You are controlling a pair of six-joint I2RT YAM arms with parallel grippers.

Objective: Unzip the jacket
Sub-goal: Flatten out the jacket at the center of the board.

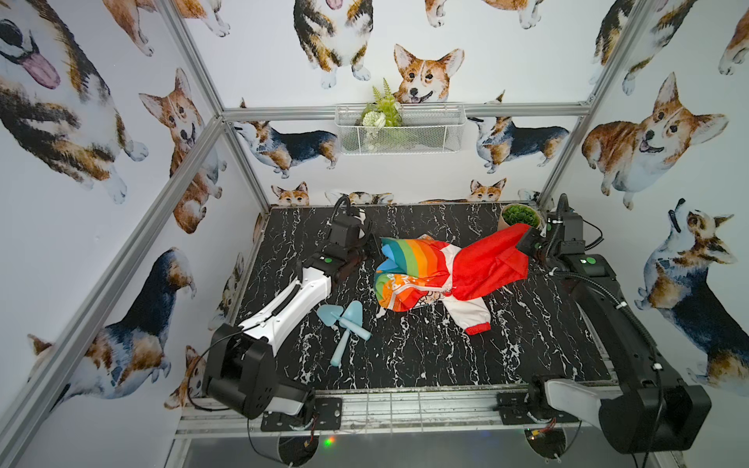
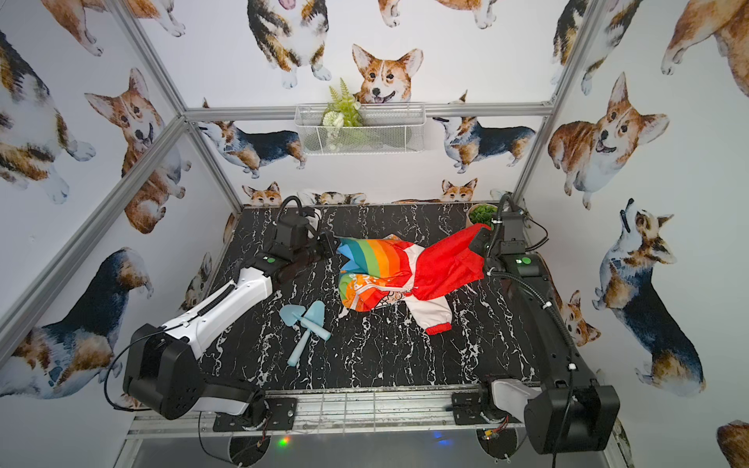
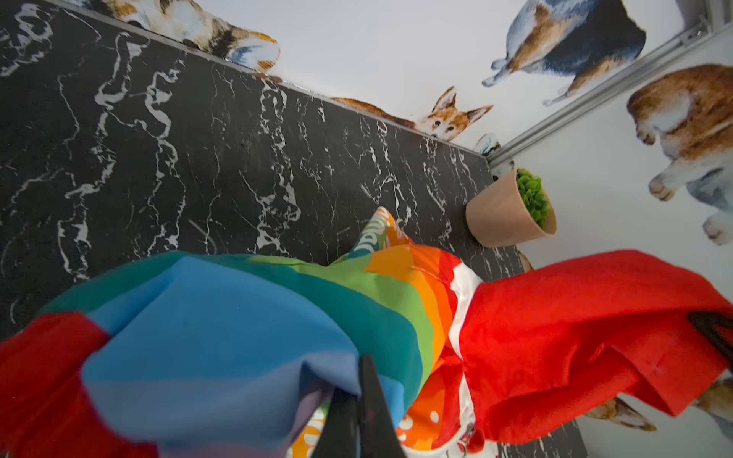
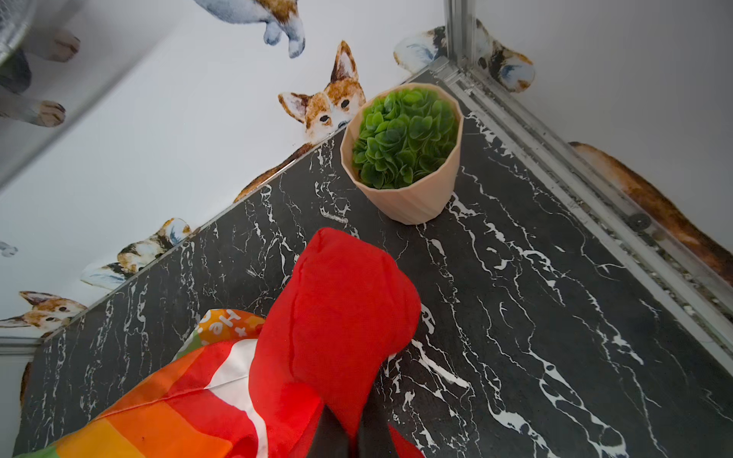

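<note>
The rainbow sleeve is held by my left gripper short of its red cuff, so next I lower the jacket, take that cuff [image 3: 57,374] and spread the jacket before unzipping.
The jacket [image 1: 417,259] lies with its middle on the black marble table [image 1: 446,356] and its two ends lifted in my two grippers. In both top views its rainbow half faces up, and the red hood [image 1: 490,263] points right. My left gripper [image 1: 375,246] is shut on the blue end of the rainbow fabric [image 3: 238,337], with cloth pinched between the fingertips [image 3: 367,380]. My right gripper [image 1: 527,240] is shut on the tip of the red hood [image 4: 341,317]. The white zipper [image 1: 407,286] runs along the sagging near side. Its metal puller [image 3: 464,440] sits by the collar. A white sleeve with a red cuff [image 1: 474,320] droops onto the table.
Two light blue toy shovels [image 1: 344,324] lie crossed on the table near the left arm. A potted green plant [image 1: 521,216] stands in the far right corner, close behind the right gripper. A white wire basket [image 1: 399,129] hangs on the back wall.
</note>
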